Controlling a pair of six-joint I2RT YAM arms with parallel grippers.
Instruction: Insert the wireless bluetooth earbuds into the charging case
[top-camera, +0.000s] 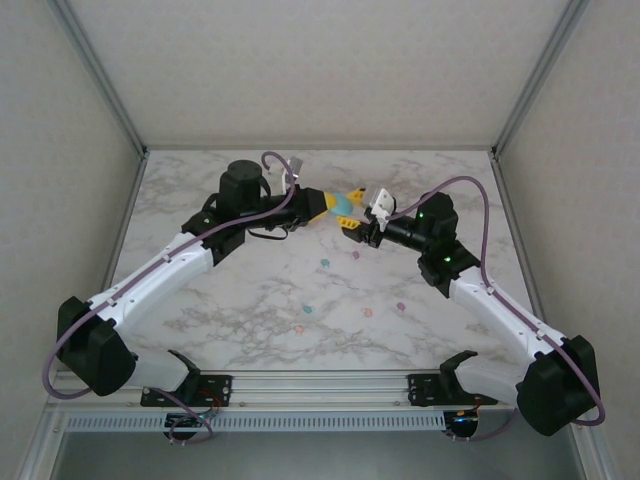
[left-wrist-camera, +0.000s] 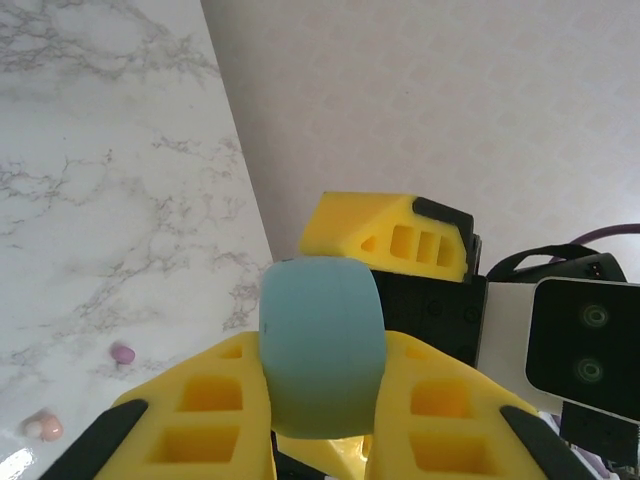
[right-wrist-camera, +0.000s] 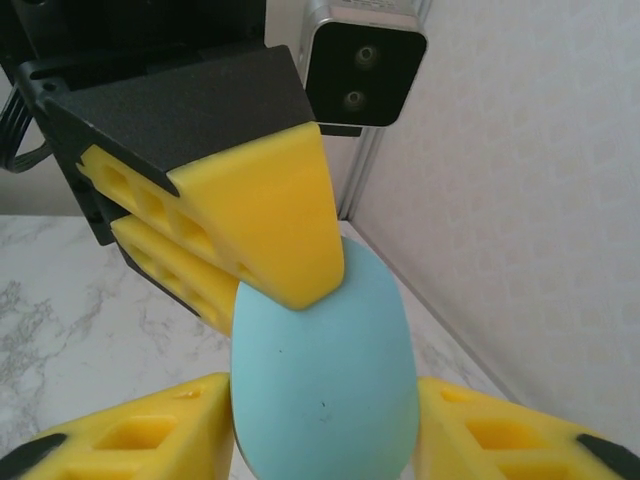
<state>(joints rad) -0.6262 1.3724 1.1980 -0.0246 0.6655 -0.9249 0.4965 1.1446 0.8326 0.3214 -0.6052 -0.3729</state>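
Note:
Next, I open my left gripper, turn it and take the charging case by its side edges (right-wrist-camera: 399, 303), because that gripper is clamping the case shut across its broad sides.
A teal oval charging case (top-camera: 343, 203) hangs in the air above the back middle of the table, closed, held from both ends. My left gripper (top-camera: 330, 204) is shut on it; the left wrist view has the case (left-wrist-camera: 322, 350) pinched between the yellow fingers (left-wrist-camera: 210, 410). My right gripper (top-camera: 354, 221) grips the other end, its fingers (right-wrist-camera: 150, 440) pressed against both sides of the case (right-wrist-camera: 325, 390). Several tiny earbuds lie loose on the marble below: a teal one (top-camera: 324, 263), a purple one (top-camera: 355, 254) and an orange-pink one (top-camera: 367, 312) among them.
The marble table (top-camera: 250, 300) is boxed in by pale walls and metal posts at the back corners (top-camera: 140, 150). In the left wrist view a purple bud (left-wrist-camera: 122, 353) and an orange-pink bud (left-wrist-camera: 44, 427) lie at the lower left.

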